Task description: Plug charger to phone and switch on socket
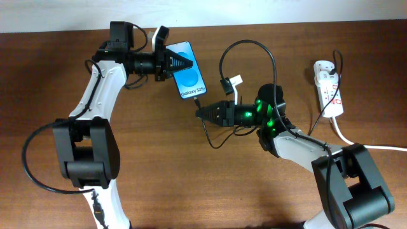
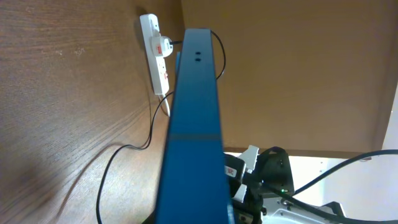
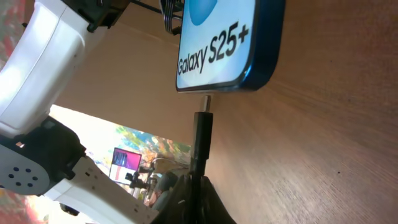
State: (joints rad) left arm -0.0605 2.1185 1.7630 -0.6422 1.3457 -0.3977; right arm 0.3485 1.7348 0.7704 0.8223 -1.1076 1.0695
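The robot's left gripper needs to set the phone down on the wooden table (image 1: 182, 99), next to the tip of the robot's right gripper.
The phone (image 1: 189, 76) has a blue screen with "Galaxy S25+" text and is held tilted above the upper middle of the table. My left gripper (image 1: 180, 64) is shut on its upper end. In the left wrist view the phone's blue edge (image 2: 193, 124) fills the centre. My right gripper (image 1: 202, 112) is shut on the charger plug (image 3: 200, 134). The plug's metal tip touches the phone's bottom edge (image 3: 224, 46) at the port. The thin black charger cable (image 1: 254, 48) loops back toward the white socket (image 1: 329, 86) at the right.
The socket's thick white cord (image 1: 356, 141) runs off to the right edge. The socket also shows in the left wrist view (image 2: 157, 53) with the cable (image 2: 124, 155) trailing over the wooden table (image 1: 191, 184).
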